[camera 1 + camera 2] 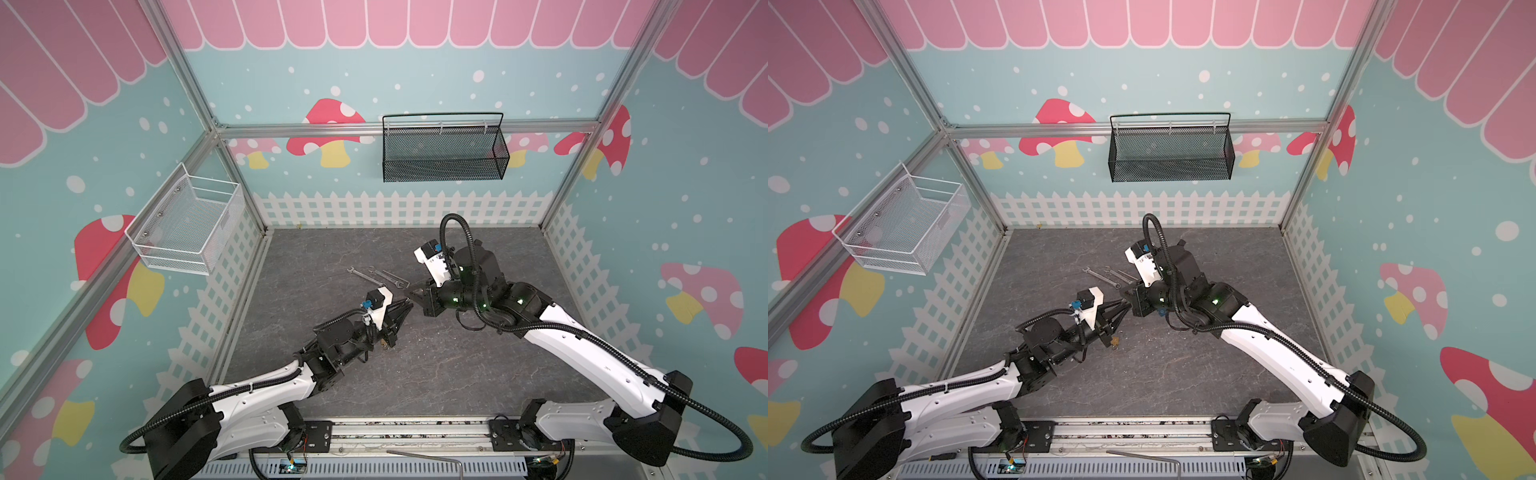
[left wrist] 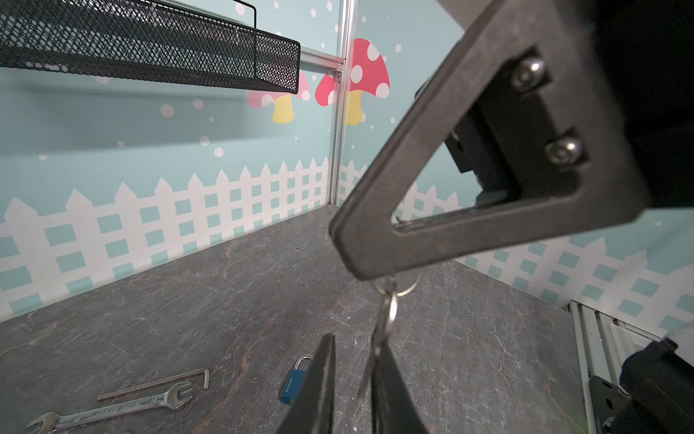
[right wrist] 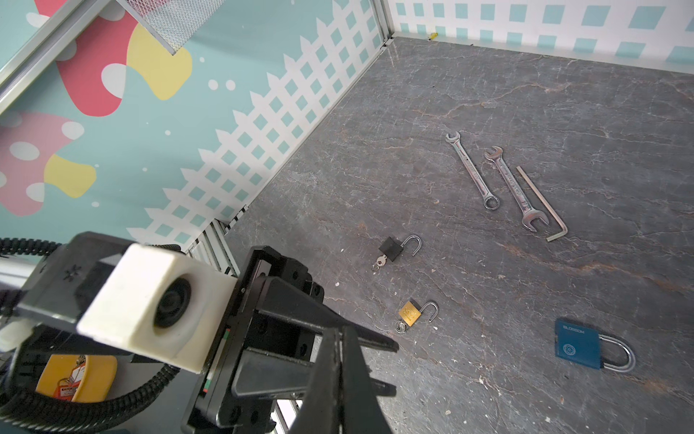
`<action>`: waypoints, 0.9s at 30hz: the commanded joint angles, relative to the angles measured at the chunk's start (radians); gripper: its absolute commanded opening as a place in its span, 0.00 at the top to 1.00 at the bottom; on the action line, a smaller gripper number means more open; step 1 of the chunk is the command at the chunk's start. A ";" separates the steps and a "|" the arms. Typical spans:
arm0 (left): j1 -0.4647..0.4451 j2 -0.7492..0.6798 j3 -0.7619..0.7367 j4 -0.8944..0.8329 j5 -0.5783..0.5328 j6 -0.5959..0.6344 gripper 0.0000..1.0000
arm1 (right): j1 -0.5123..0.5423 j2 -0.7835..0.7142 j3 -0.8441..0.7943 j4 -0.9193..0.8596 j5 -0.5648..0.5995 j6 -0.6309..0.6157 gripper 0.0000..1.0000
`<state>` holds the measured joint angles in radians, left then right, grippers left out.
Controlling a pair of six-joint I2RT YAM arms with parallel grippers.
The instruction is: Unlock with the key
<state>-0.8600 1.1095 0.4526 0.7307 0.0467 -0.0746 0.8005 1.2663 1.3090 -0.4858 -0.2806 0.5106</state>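
The silver key hangs from the ring, so my left gripper should pinch the key's body while my right gripper opens and takes hold of the key's head [image 2: 390, 305].
My right gripper [image 2: 362, 268] is shut on a silver key ring [image 2: 408, 288]. A silver key [image 2: 367, 375] hangs from the ring. It hangs between the fingers of my left gripper [image 2: 355, 351], resting against one finger with a gap to the other, so the left jaws stand narrowly open around it. In both top views the two grippers meet tip to tip above mid-table, left [image 1: 409, 306] and right [image 1: 411, 296]. A blue padlock [image 3: 578, 344] with its shackle closed lies flat on the table, also seen past the left fingers [image 2: 294, 379].
A black padlock [image 3: 392, 248] and a brass padlock [image 3: 411, 312] lie with shackles open and keys in them. Two wrenches [image 3: 469, 169] [image 3: 512, 188] and a hex key [image 3: 540, 203] lie farther back. A black basket [image 1: 442, 147] and a white basket [image 1: 187, 224] hang on the walls.
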 commanded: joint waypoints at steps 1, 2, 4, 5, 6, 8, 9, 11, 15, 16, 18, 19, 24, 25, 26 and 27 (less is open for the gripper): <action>-0.005 -0.022 0.026 0.001 0.019 0.017 0.83 | 0.006 0.001 -0.009 0.016 0.006 0.008 1.00; -0.005 -0.023 0.028 -0.006 0.020 0.019 0.85 | 0.006 -0.002 -0.009 0.018 0.007 0.009 1.00; -0.006 -0.027 0.035 -0.021 0.022 0.024 0.88 | 0.006 -0.004 -0.008 0.022 0.009 0.011 1.00; -0.006 -0.029 0.035 -0.022 0.023 0.025 0.89 | 0.005 -0.003 -0.007 0.021 0.010 0.010 1.00; -0.006 -0.032 0.035 -0.022 0.026 0.024 0.91 | 0.005 -0.002 -0.006 0.021 0.011 0.009 1.00; -0.004 -0.035 0.038 -0.029 0.030 0.021 0.96 | 0.005 -0.003 -0.006 0.020 0.011 0.009 1.00; -0.005 -0.036 0.044 -0.041 0.024 0.017 0.98 | 0.005 -0.002 -0.004 0.021 0.011 0.011 1.00; -0.006 -0.043 0.058 -0.080 0.030 0.021 1.00 | 0.003 -0.008 -0.004 0.021 0.010 0.010 1.00; -0.005 -0.061 0.059 -0.110 0.048 0.015 1.00 | -0.005 -0.017 -0.001 0.015 0.015 0.001 0.97; -0.005 -0.066 0.066 -0.133 0.060 0.011 1.00 | -0.012 -0.022 0.000 0.015 0.010 -0.004 0.93; -0.005 -0.074 0.094 -0.218 0.082 0.002 1.00 | -0.025 -0.029 -0.001 0.016 -0.012 -0.015 0.83; -0.005 -0.075 0.116 -0.273 0.096 -0.002 1.00 | -0.035 -0.033 -0.003 0.017 -0.031 -0.027 0.77; -0.004 -0.086 0.173 -0.424 0.147 -0.058 1.00 | -0.088 -0.064 -0.065 0.079 -0.185 -0.099 0.54; -0.004 -0.086 0.177 -0.426 0.165 -0.074 1.00 | -0.108 -0.076 -0.085 0.106 -0.245 -0.102 0.53; -0.004 -0.086 0.189 -0.446 0.174 -0.085 1.00 | -0.125 -0.081 -0.099 0.120 -0.287 -0.103 0.52; -0.004 -0.085 0.205 -0.470 0.177 -0.088 1.00 | -0.136 -0.086 -0.106 0.125 -0.315 -0.107 0.51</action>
<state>-0.8627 1.0332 0.6163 0.3687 0.1699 -0.1287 0.6933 1.2060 1.2331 -0.4175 -0.4492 0.4442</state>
